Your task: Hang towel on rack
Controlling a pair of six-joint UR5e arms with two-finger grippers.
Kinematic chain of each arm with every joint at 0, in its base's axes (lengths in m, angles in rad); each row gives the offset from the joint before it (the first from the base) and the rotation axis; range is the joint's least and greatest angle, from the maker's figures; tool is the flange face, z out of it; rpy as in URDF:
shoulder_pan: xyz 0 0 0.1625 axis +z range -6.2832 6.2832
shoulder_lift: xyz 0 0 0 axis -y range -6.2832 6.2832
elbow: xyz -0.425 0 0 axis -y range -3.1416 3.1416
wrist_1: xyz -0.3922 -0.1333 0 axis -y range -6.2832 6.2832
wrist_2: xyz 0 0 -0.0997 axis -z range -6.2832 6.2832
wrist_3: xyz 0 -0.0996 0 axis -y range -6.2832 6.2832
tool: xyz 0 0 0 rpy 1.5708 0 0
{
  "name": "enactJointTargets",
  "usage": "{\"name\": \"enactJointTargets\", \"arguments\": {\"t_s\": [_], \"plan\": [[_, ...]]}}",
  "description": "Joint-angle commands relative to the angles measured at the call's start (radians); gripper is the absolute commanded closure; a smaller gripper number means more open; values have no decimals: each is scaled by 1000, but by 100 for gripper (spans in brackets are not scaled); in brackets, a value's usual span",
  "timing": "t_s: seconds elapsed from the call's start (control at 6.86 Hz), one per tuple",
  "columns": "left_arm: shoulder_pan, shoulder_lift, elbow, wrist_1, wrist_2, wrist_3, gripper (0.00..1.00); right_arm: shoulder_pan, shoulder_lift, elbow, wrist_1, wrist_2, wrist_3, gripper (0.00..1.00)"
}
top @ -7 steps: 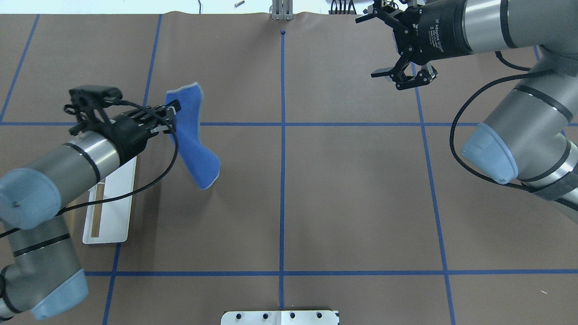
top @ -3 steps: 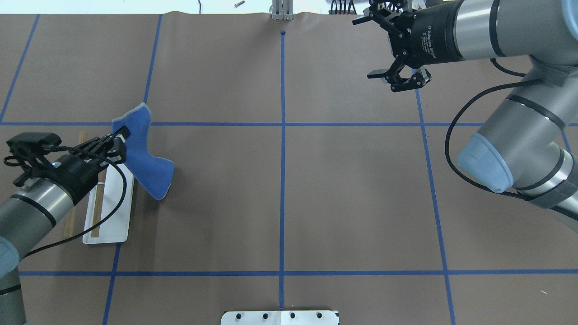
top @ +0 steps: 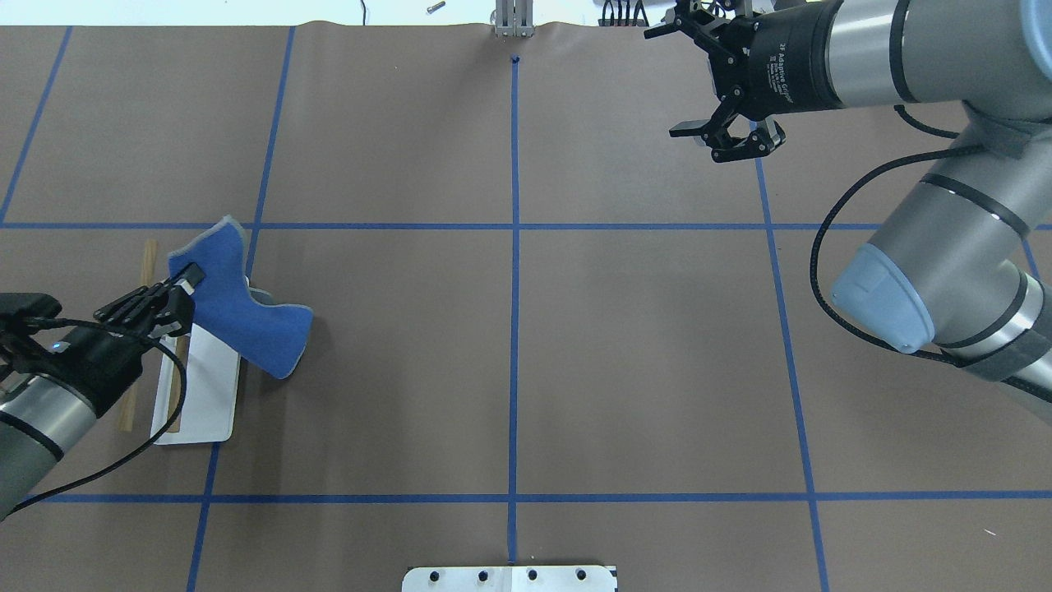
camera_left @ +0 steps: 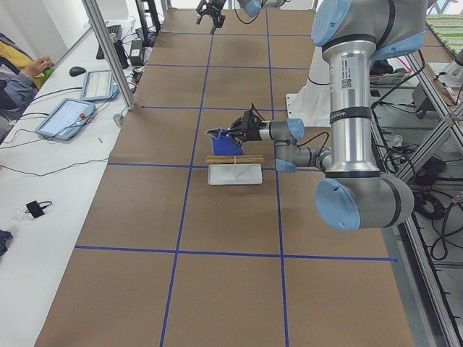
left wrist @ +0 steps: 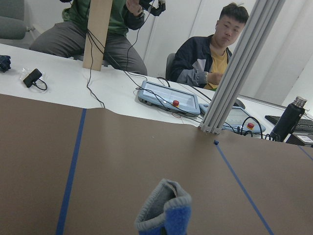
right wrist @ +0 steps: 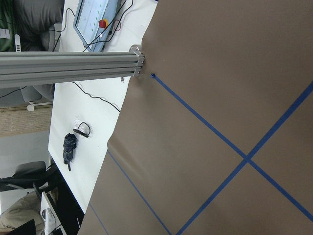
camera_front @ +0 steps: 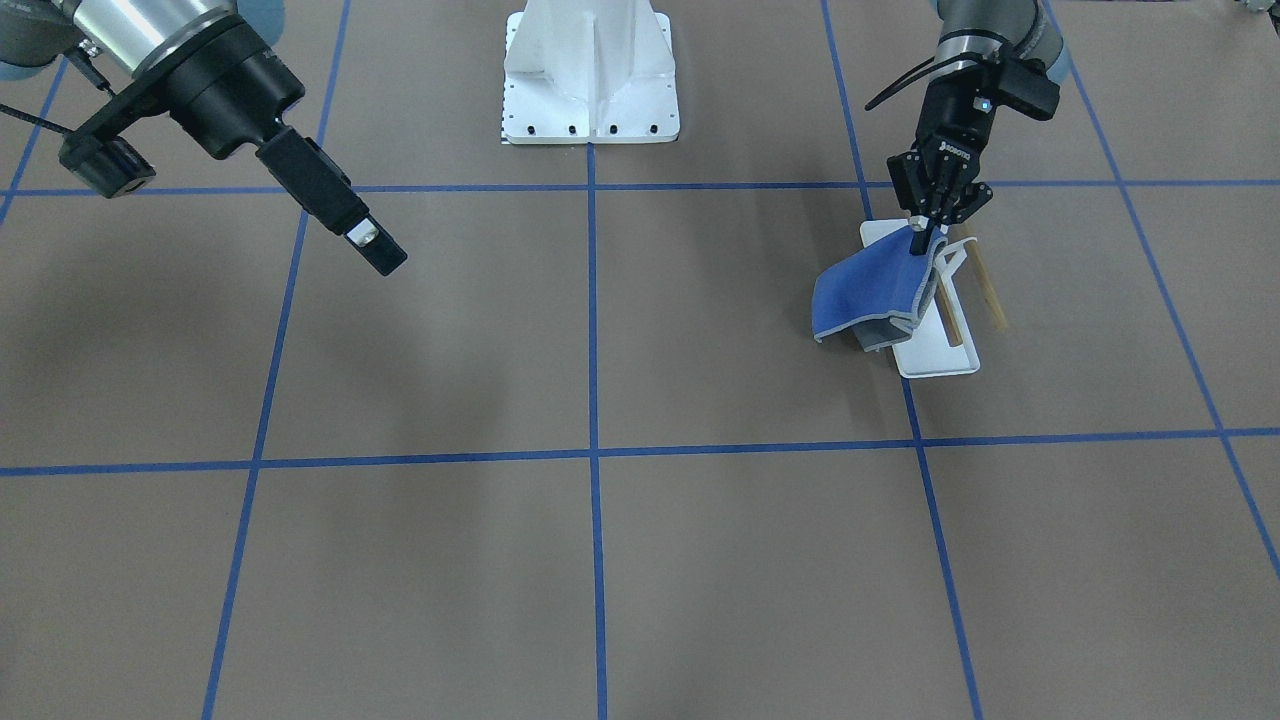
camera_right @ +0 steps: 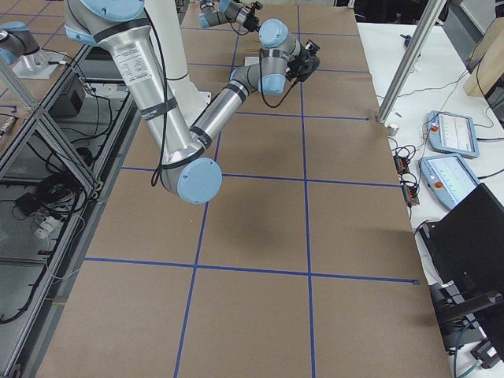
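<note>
I need to use my left gripper to draw the blue towel, now hanging at the rack's inner side, across the two tan rods (camera_front: 944, 260) above the white tray base; it's too early to let go.
The blue towel (top: 246, 316) with a grey edge hangs bunched from my left gripper (top: 191, 278), which is shut on its upper edge. It also shows in the front view (camera_front: 865, 295) and at the bottom of the left wrist view (left wrist: 168, 215). The rack (top: 205, 386) has a white tray base (camera_front: 935, 358) and two tan rods (camera_front: 988, 290). The towel hangs over the rack's inner side, towards the table's middle, and covers part of the base. I cannot tell whether it touches a rod. My right gripper (top: 723, 136) is open and empty, high over the far right of the table.
The white bolted pedestal (camera_front: 590, 80) stands at the robot's side of the table. An aluminium post (top: 511, 20) stands at the far edge. Operators and tablets (left wrist: 168, 98) are beyond that edge. Blue tape lines cross the brown table cover.
My left gripper has carried the towel left and back towards the robot, from beyond the rack to over it. The right gripper has shifted slightly and stays open.
</note>
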Motion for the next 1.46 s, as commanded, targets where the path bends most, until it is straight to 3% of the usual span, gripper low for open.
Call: {"name": "enactJointTargets", "arguments": {"t_s": [0.0, 0.29, 0.58, 1.31], "plan": [[1, 70, 1, -77, 9, 3, 100, 4, -10, 2, -2, -22, 0, 0], [-1, 130, 56, -214, 81, 2, 100, 2, -11, 0, -2, -24, 0, 0], [-1, 145, 141, -346, 89, -3, 100, -18, -10, 2, -2, -88, 0, 0], [-1, 146, 210, -354, 89, -82, 100, -24, -10, -1, -2, -95, 0, 0]]}}
